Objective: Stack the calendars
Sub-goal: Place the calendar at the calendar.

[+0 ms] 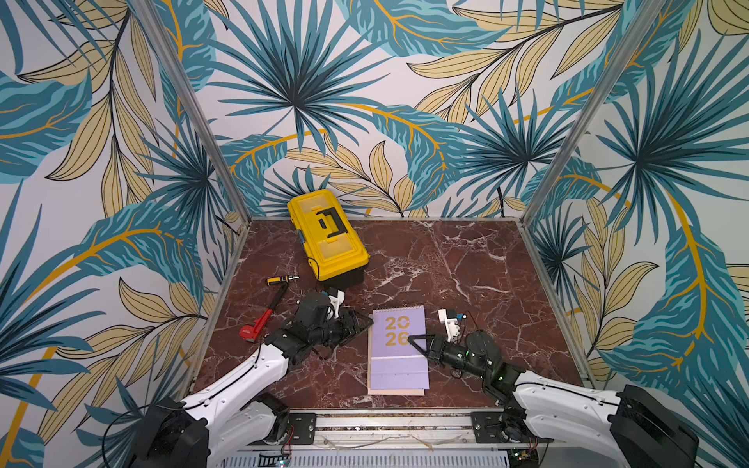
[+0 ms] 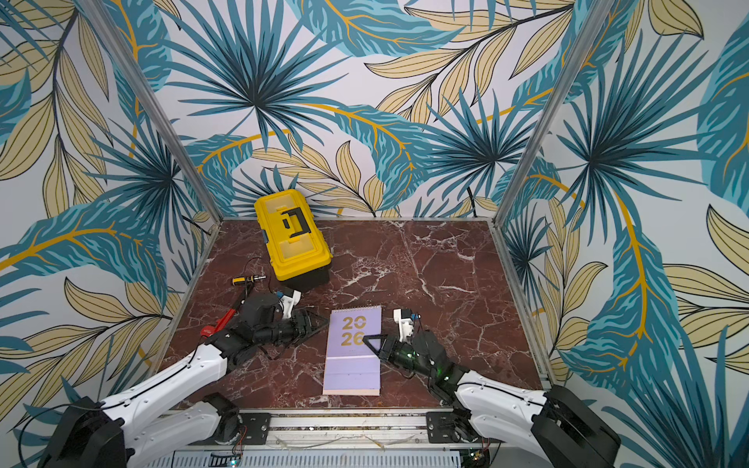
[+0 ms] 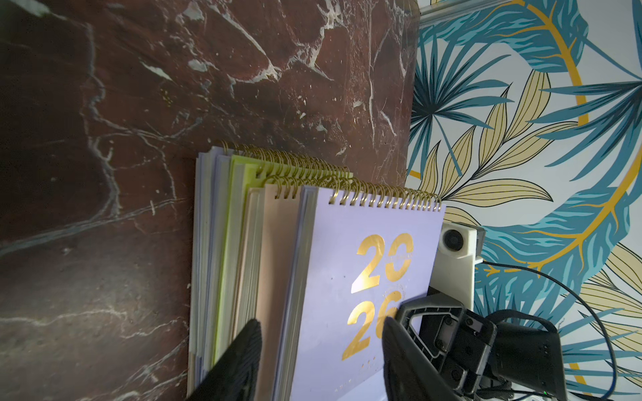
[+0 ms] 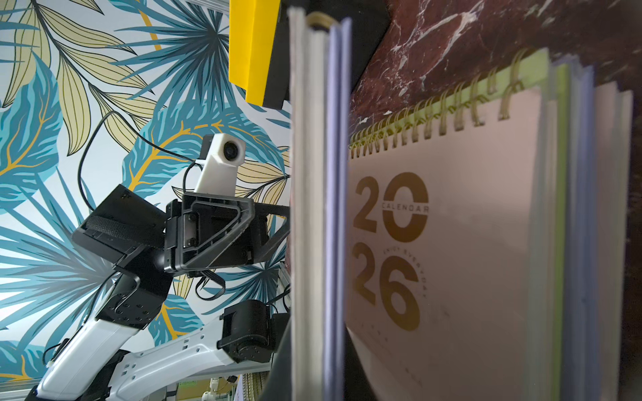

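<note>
The lilac calendar, held a little above the pile now, will be let go by my right gripper on top of the peach calendar (image 1: 400,353) (image 4: 404,344), lined up with the pile.
The calendars lie in one pile at the front middle of the table, with a lilac calendar (image 1: 397,356) (image 2: 352,364) bearing a gold "2026" on top. My right gripper (image 1: 415,342) (image 2: 371,342) (image 4: 316,364) is shut on that calendar's right edge and holds it a little above the peach calendar (image 4: 469,243) below. In the left wrist view the lime green calendar (image 3: 236,208) and more lilac ones show further down the pile. At the pile's left edge my left gripper (image 1: 364,322) (image 2: 322,322) (image 3: 321,333) is open, gripping nothing.
A yellow toolbox (image 1: 326,235) (image 2: 292,235) stands at the back left. A screwdriver (image 1: 282,279) and a red pipe wrench (image 1: 259,324) lie left of my left arm. Leaf-patterned walls enclose the table on three sides.
</note>
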You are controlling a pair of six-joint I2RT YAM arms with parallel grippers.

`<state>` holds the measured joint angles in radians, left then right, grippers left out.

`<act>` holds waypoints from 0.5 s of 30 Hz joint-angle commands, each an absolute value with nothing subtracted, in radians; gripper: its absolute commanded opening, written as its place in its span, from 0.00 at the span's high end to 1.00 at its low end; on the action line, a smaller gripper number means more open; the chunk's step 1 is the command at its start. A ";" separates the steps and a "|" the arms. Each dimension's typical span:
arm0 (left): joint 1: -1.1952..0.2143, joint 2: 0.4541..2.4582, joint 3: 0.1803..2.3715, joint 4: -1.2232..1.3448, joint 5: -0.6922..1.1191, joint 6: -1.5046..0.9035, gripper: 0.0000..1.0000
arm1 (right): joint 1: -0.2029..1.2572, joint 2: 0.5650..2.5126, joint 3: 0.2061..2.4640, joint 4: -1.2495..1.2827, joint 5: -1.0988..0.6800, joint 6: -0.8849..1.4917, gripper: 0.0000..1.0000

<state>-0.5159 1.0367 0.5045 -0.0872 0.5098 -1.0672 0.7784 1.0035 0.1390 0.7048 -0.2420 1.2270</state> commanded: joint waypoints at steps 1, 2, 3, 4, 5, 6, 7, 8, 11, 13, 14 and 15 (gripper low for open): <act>-0.522 1.041 0.488 -0.054 0.518 -1.065 0.43 | 0.774 1.015 0.136 0.789 -0.260 1.234 1.00; -0.523 1.044 0.488 -0.052 0.519 -1.065 0.43 | 0.773 1.020 0.135 0.793 -0.259 1.232 1.00; -0.525 1.046 0.489 -0.053 0.520 -1.066 0.43 | 0.773 1.027 0.132 0.798 -0.260 1.233 1.00; -0.526 1.049 0.489 -0.052 0.520 -1.063 0.43 | 0.773 1.035 0.133 0.806 -0.263 1.234 1.00; -0.526 1.049 0.488 -0.052 0.519 -1.064 0.43 | 0.773 1.043 0.133 0.813 -0.263 1.235 1.00; -0.527 1.052 0.488 -0.053 0.519 -1.064 0.43 | 0.773 1.051 0.133 0.821 -0.265 1.235 1.00; -0.528 1.052 0.488 -0.053 0.520 -1.062 0.43 | 0.773 1.060 0.132 0.831 -0.265 1.238 1.00; -0.529 1.054 0.487 -0.050 0.518 -1.062 0.42 | 0.773 1.070 0.130 0.842 -0.266 1.240 1.00; -0.531 1.060 0.483 -0.043 0.520 -1.066 0.42 | 0.773 1.096 0.132 0.865 -0.269 1.243 1.00; -0.534 1.067 0.483 -0.041 0.519 -1.064 0.42 | 0.773 1.118 0.129 0.889 -0.273 1.247 1.00; -0.534 1.069 0.483 -0.041 0.521 -1.064 0.42 | 0.773 1.126 0.129 0.896 -0.273 1.250 1.00; -0.535 1.071 0.482 -0.040 0.520 -1.063 0.42 | 0.773 1.134 0.128 0.903 -0.273 1.250 1.00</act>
<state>-0.5289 1.0649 0.5045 -0.0639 0.5137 -1.0672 0.7776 1.1236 0.1390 0.7971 -0.2588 1.2388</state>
